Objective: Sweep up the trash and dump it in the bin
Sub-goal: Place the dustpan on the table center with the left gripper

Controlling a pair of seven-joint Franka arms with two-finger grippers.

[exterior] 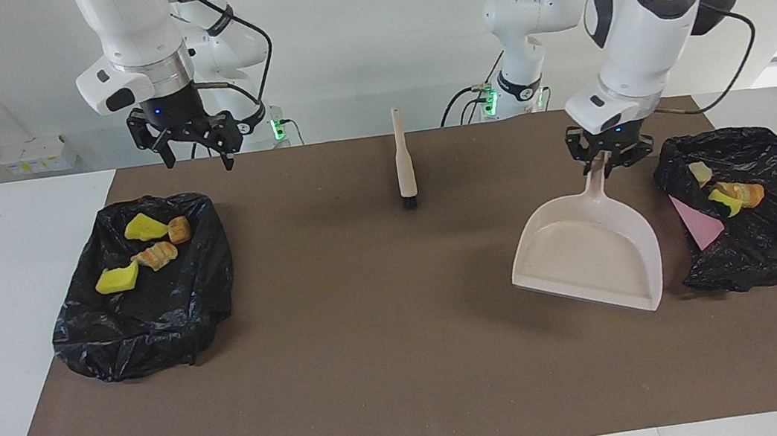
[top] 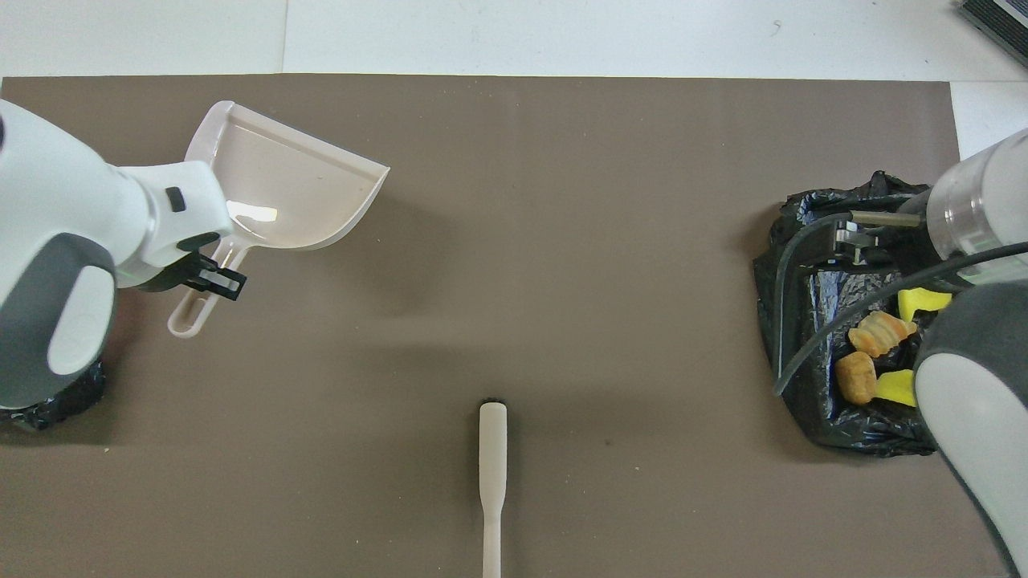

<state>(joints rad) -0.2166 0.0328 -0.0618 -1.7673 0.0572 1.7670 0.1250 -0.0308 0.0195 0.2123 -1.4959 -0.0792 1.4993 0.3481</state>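
The left gripper will drop the beige dustpan on the brown mat straight [top: 487,231] beyond the beige hand brush. The dustpan is now held beside the bin.
The trash lies in two black-bag bins. The bin [exterior: 148,332] at the right arm's end holds two yellow sponge pieces [exterior: 143,226], a bread-like lump [exterior: 155,256] and an orange-brown lump [exterior: 179,230]; they also show in the overhead view [top: 879,331]. The bin [exterior: 775,249] at the left arm's end holds a yellow scrap [exterior: 700,172], a green-and-yellow wedge [exterior: 724,201] and a tan lump [exterior: 747,192]. My left gripper [exterior: 605,161] is shut on the handle of the empty beige dustpan [exterior: 588,252], beside that bin. My right gripper [exterior: 195,153] is open and empty, raised over its bin.
The beige hand brush [exterior: 404,163] lies on the brown mat [exterior: 393,367] midway between the arms, near the robots, bristles pointing away from them. A pink sheet [exterior: 697,222] leans inside the bin at the left arm's end. White table borders the mat.
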